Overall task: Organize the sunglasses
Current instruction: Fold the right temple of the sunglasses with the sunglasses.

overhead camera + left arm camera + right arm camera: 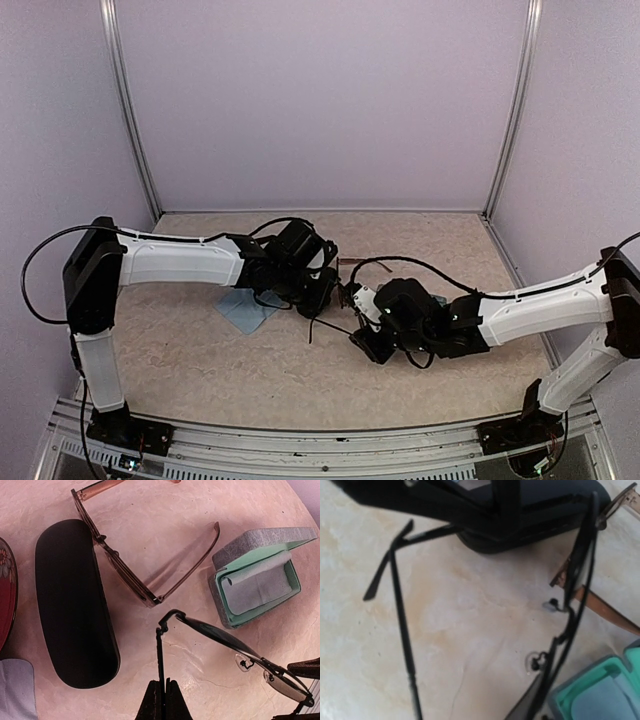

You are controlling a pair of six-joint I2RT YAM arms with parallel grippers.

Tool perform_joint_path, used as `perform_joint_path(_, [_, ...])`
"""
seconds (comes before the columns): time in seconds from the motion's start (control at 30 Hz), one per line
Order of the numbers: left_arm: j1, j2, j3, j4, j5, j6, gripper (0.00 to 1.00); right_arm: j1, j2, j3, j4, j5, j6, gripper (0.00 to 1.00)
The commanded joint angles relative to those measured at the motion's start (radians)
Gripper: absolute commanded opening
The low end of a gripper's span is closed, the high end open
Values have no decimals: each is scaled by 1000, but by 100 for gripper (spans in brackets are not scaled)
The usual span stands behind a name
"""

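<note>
Next, I open my right gripper and close it around arm and lens together (289, 685) to fold the free arm in, because that arm sticks out away from the far lens.
The black sunglasses (235, 645) hang just above the table between both grippers, arms unfolded. My left gripper (164, 697) is shut partway along one thin arm, the tip sticking out past the fingers. In the left wrist view my right gripper (301, 692) sits at the far lens, one finger above it and one below, spread apart. The right wrist view has that frame (570, 600) running up beside a dark finger (527, 707), with the free arm (400, 630) hanging left. The reddish-brown sunglasses (131, 577) lie open on the table beyond, untouched.
A shut black case (75, 605) lies left of the brown pair. An open grey case with a mint lining (260, 577) and a cloth inside stands to the right. A light-blue cloth (245, 310) lies under my left arm. A red patterned object (5, 590) is at the left edge.
</note>
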Motion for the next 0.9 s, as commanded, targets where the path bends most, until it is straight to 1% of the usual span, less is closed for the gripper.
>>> perform_joint_path(0.0, [-3,-13,-32,-56,57,72,0,-17,-47,-28,-17,14,-50,52])
perform_joint_path(0.33, [-4,-34,-69,-70,70,92,0,-37,-95,-63,-45,6,-77,52])
perform_joint_path(0.53, [-5,-31,-68,-69,87,85,0,-38,-97,-65,-45,-6,-80,52])
perform_joint_path(0.6, [-4,-28,-64,-70,83,70,0,-39,-100,-67,-45,-39,-83,55])
perform_joint_path(0.7, [-3,-16,-46,-80,74,54,0,-39,-121,-80,-34,-118,-76,65])
perform_joint_path(0.77, [-3,-10,-38,-82,67,46,0,-39,-143,-89,-39,-145,-60,73])
perform_joint_path(0.87, [-2,-10,-29,-85,60,36,0,-39,-181,-105,-49,-184,-52,80])
